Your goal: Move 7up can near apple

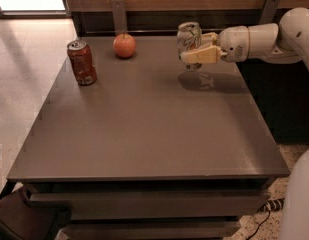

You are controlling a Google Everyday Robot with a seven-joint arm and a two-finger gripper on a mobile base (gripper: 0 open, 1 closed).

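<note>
The 7up can will rest on the grey table [154, 63] beside the apple, on the side of the robot's arm, once the gripper lets go.
The 7up can [188, 40], silver-white with green and red markings, is held upright in the air above the far right part of the grey table [144, 129]. My gripper [196, 47] reaches in from the right and is shut on the can, its beige fingers [201, 57] on either side of it. The can's shadow lies on the table below. The red-orange apple [124, 45] sits near the table's far edge, to the left of the can with a gap between them.
A reddish-brown can [82, 62] stands at the table's far left, left of the apple. A dark wall with two metal brackets [118, 15] runs behind the table. My white arm [274, 36] stretches over the right edge.
</note>
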